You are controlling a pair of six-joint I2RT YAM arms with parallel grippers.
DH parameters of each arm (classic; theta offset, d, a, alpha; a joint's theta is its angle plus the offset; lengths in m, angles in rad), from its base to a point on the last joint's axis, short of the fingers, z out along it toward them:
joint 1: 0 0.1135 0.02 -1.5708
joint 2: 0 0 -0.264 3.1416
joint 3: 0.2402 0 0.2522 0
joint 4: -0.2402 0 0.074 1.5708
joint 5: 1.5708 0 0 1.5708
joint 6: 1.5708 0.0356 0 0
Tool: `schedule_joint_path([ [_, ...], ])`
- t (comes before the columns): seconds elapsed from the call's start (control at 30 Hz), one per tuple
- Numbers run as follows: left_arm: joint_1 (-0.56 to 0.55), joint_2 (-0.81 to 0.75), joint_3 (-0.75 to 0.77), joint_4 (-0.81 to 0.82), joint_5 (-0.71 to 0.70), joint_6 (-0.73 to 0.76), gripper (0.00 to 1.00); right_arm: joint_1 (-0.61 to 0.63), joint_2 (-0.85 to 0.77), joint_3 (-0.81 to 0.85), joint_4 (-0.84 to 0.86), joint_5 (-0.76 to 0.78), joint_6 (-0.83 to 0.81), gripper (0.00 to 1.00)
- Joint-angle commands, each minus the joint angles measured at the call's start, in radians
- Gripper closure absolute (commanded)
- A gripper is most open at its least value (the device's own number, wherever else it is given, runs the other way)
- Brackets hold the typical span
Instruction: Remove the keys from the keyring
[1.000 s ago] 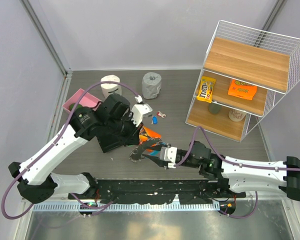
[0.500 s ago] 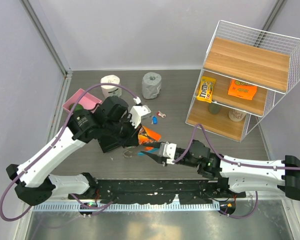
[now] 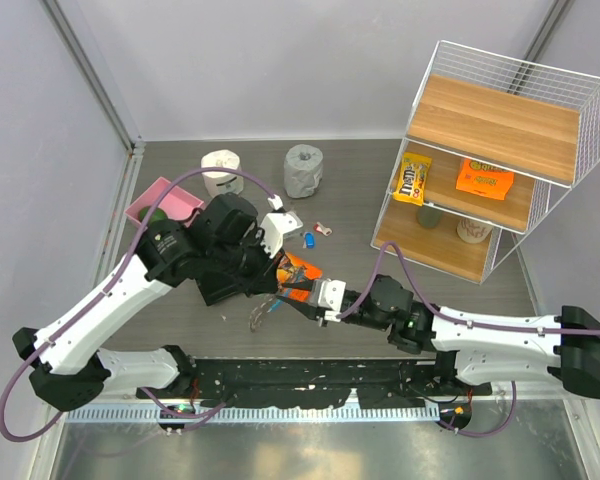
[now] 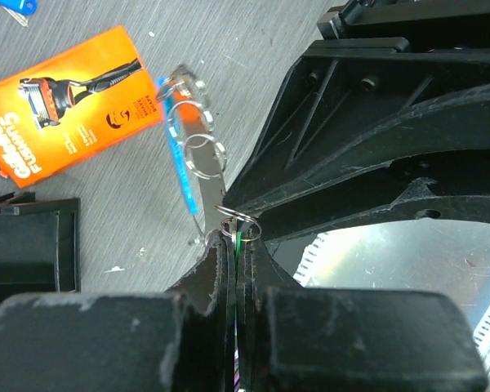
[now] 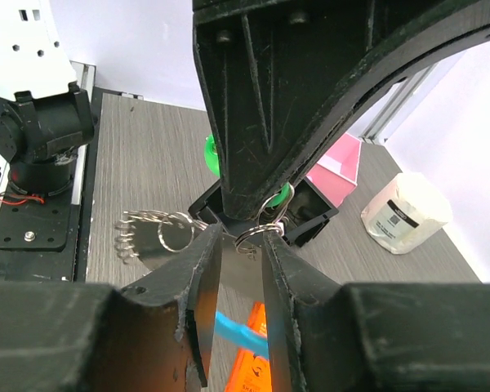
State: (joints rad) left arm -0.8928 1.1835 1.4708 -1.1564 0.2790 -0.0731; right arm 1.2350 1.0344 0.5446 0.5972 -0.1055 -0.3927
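Observation:
The robot's left gripper needs to release the green piece inside the black tray (image 3: 214,258) next to the orange razor pack. The green piece now shows between the gripper's jaws.
The keyring (image 3: 259,317) hangs as a grey curved band with wire rings between my two grippers, well above the table. In the left wrist view the keyring (image 4: 198,135) shows as a flat metal strip with wire loops, and a light-blue strip (image 4: 176,167) lies along it. My left gripper (image 4: 237,237) is shut on a small split ring (image 4: 238,224) at the keyring's end; a thin green piece shows between its jaws. My right gripper (image 5: 241,245) is open at a flat grey part of the keyring (image 5: 151,233), with the light-blue strip (image 5: 238,332) below. The two grippers (image 3: 277,287) (image 3: 302,297) nearly touch.
An orange razor pack (image 3: 300,268) lies under the grippers. A pink bin (image 3: 163,200), two paper rolls (image 3: 221,168) (image 3: 303,170), and small blue (image 3: 308,239) and pink (image 3: 325,229) tagged pieces lie behind. A wire shelf rack (image 3: 490,150) with snacks stands at the right.
My right gripper has moved left and forward to meet the left gripper. The keyring has gone from a fanned circle at the right gripper's tip to hanging lower between both.

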Motion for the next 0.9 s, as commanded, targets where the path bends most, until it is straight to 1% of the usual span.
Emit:
schedule_joint_path([
  [0.0, -0.009, -0.024, 0.0, 0.063, 0.02, -0.017, 1.0, -0.003, 0.015, 0.054, 0.082, 0.026, 0.015, 0.69],
  [0.07, -0.011, -0.025, -0.001, 0.067, 0.022, -0.019, 1.0, -0.003, 0.021, 0.058, 0.084, 0.038, 0.02, 0.73],
  [0.1, -0.012, -0.024, -0.001, 0.069, 0.022, -0.021, 1.0, -0.003, 0.024, 0.061, 0.085, 0.046, 0.023, 0.78],
  [0.13, -0.011, -0.024, -0.004, 0.069, 0.02, -0.021, 1.0, -0.003, 0.024, 0.063, 0.087, 0.049, 0.028, 0.8],
  [0.2, -0.011, -0.027, -0.001, 0.067, 0.017, -0.019, 1.0, -0.003, 0.023, 0.061, 0.088, 0.052, 0.025, 0.9],
  [0.3, -0.011, -0.031, 0.0, 0.06, -0.001, -0.014, 1.0, -0.003, 0.007, 0.051, 0.082, 0.053, 0.023, 0.95],
  [0.4, -0.009, -0.036, 0.009, 0.049, -0.027, -0.008, 1.0, -0.003, -0.013, 0.035, 0.067, 0.049, 0.014, 0.95],
  [0.5, -0.008, -0.035, 0.014, 0.043, -0.024, -0.004, 1.0, -0.003, -0.04, 0.022, 0.058, 0.038, -0.012, 0.95],
  [0.6, -0.002, -0.03, 0.01, 0.04, -0.006, 0.004, 1.0, -0.003, -0.062, 0.006, 0.049, -0.028, -0.061, 0.95],
  [0.73, 0.049, -0.013, 0.006, 0.037, 0.069, -0.001, 1.0, -0.003, -0.079, -0.02, 0.035, -0.127, -0.21, 0.95],
  [0.83, 0.087, 0.017, 0.016, 0.035, 0.152, -0.008, 1.0, -0.003, -0.089, -0.02, 0.001, -0.143, -0.335, 0.95],
  [0.87, 0.097, 0.03, 0.016, 0.037, 0.173, -0.007, 1.0, -0.003, -0.092, -0.017, 0.001, -0.142, -0.353, 0.95],
])
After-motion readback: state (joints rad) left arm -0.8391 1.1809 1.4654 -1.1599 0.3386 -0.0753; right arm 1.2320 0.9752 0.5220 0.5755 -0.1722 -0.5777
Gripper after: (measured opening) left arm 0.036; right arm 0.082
